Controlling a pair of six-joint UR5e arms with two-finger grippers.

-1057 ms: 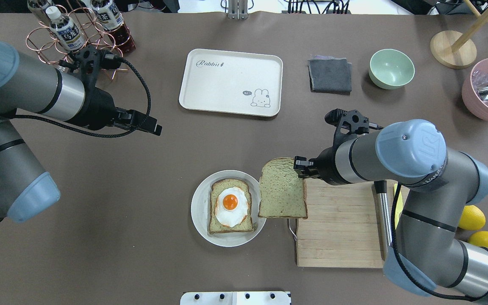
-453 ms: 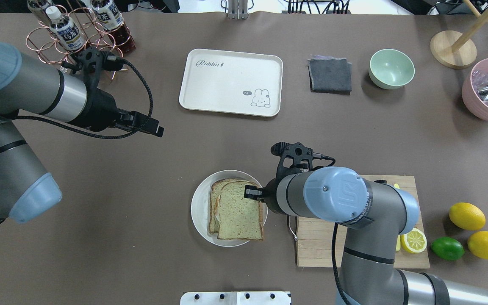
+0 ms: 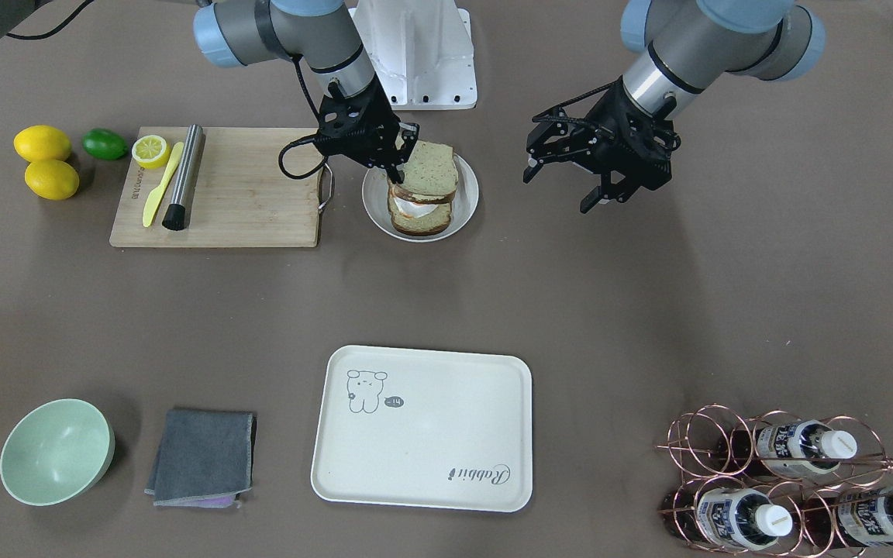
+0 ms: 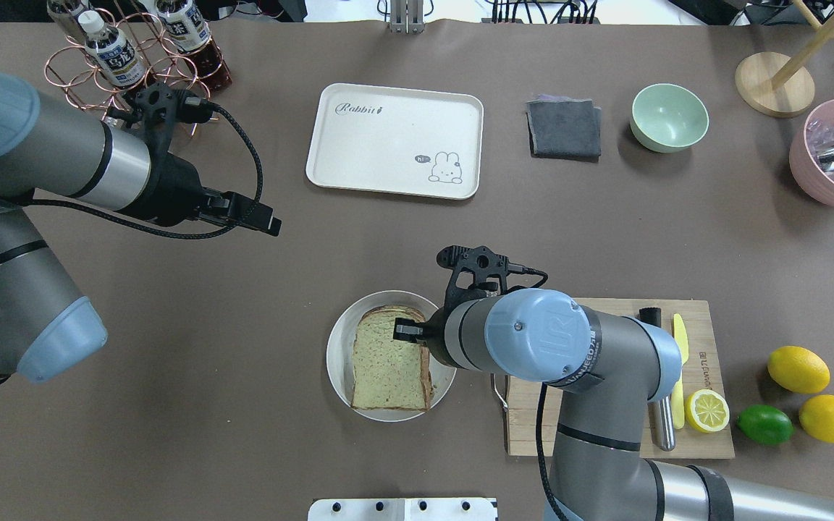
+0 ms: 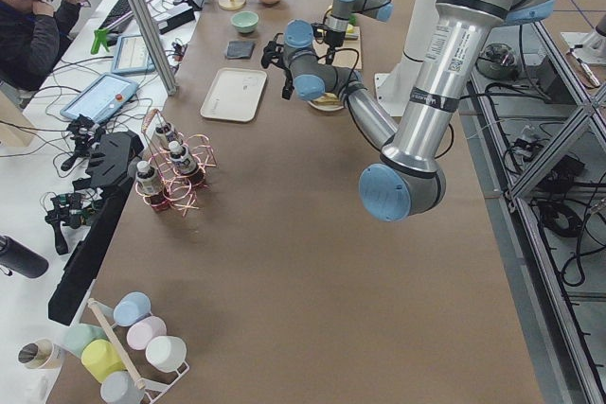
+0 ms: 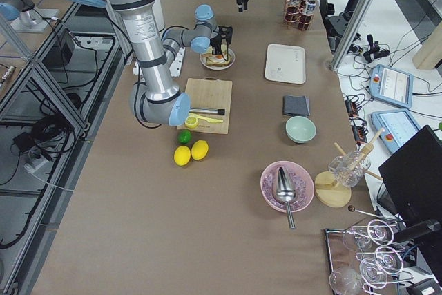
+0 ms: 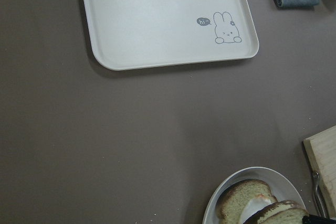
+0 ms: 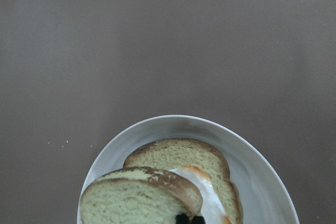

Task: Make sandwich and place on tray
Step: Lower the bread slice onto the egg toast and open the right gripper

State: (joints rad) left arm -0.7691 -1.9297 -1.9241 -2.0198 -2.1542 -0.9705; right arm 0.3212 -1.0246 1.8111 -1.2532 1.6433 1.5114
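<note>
My right gripper should release the top slice of bread, now held slightly raised and tilted, over the fried egg that sits on the bottom bread slice (image 3: 422,191) (image 8: 181,195).
A round white plate (image 4: 337,354) holds a bottom bread slice (image 8: 178,156) with a fried egg (image 8: 202,192) on it. My right gripper (image 4: 410,333) is shut on the edge of the top bread slice (image 4: 388,358). It holds that slice over the egg, slightly raised and tilted in the front-facing view (image 3: 429,167). From overhead the slice hides the egg. The cream tray (image 4: 395,141) lies empty at the far middle of the table. My left gripper (image 3: 559,186) is open and empty, in the air to the plate's left.
A wooden cutting board (image 4: 605,427) lies right of the plate with a yellow knife, a steel rod and a lemon half (image 4: 706,410). Lemons and a lime lie beyond it. A grey cloth (image 4: 564,129), green bowl (image 4: 669,116) and bottle rack (image 4: 127,58) stand at the back.
My right arm carried the top slice leftward from beside the plate to over the egg slice. The egg is now covered from overhead. My left arm barely moved.
</note>
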